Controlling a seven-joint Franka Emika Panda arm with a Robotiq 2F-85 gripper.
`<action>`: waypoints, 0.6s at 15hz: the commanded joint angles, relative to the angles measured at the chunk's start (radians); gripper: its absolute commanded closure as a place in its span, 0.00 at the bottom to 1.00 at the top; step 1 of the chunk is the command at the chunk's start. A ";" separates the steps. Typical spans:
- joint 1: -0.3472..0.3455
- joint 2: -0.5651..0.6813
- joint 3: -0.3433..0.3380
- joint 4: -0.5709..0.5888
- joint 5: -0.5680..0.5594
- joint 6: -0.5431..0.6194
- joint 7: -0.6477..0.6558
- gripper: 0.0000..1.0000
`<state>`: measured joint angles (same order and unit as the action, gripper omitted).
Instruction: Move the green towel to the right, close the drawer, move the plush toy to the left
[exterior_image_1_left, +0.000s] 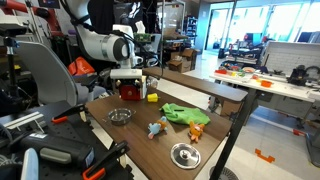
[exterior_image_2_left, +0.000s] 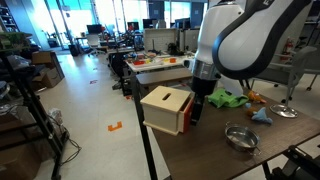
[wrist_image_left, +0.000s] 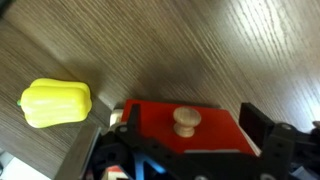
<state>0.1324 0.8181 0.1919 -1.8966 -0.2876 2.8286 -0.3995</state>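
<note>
The gripper will go to the blue-grey plush toy next and close on the plush toy's end (exterior_image_1_left: 161, 123) nearest the green towel.
The drawer is a small wooden box (exterior_image_2_left: 166, 108) with a red front (wrist_image_left: 205, 128) and a round wooden knob (wrist_image_left: 186, 120). My gripper (wrist_image_left: 192, 126) is open, with one finger on each side of the knob and neither touching it. In both exterior views the gripper (exterior_image_1_left: 127, 82) (exterior_image_2_left: 198, 106) hangs right at the drawer front (exterior_image_1_left: 128, 93). The drawer is pulled out a little. The green towel (exterior_image_1_left: 183, 114) (exterior_image_2_left: 228, 98) lies crumpled mid-table. The blue-grey plush toy (exterior_image_1_left: 157, 128) (exterior_image_2_left: 262, 117) lies next to it.
A yellow toy pepper (wrist_image_left: 55, 103) (exterior_image_1_left: 152, 97) lies beside the drawer front. A small orange toy (exterior_image_1_left: 196, 131) sits by the towel. A metal bowl and a round metal lid stand on the wooden table (exterior_image_1_left: 140, 140). The table edge runs close to the box (exterior_image_2_left: 150, 140).
</note>
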 joint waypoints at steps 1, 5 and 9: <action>0.021 0.057 -0.006 0.070 -0.006 0.042 0.009 0.00; 0.035 0.088 -0.008 0.116 -0.008 0.069 0.012 0.00; 0.034 0.104 -0.014 0.131 -0.010 0.073 0.019 0.00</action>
<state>0.1498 0.8921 0.1887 -1.8084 -0.2884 2.8666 -0.3904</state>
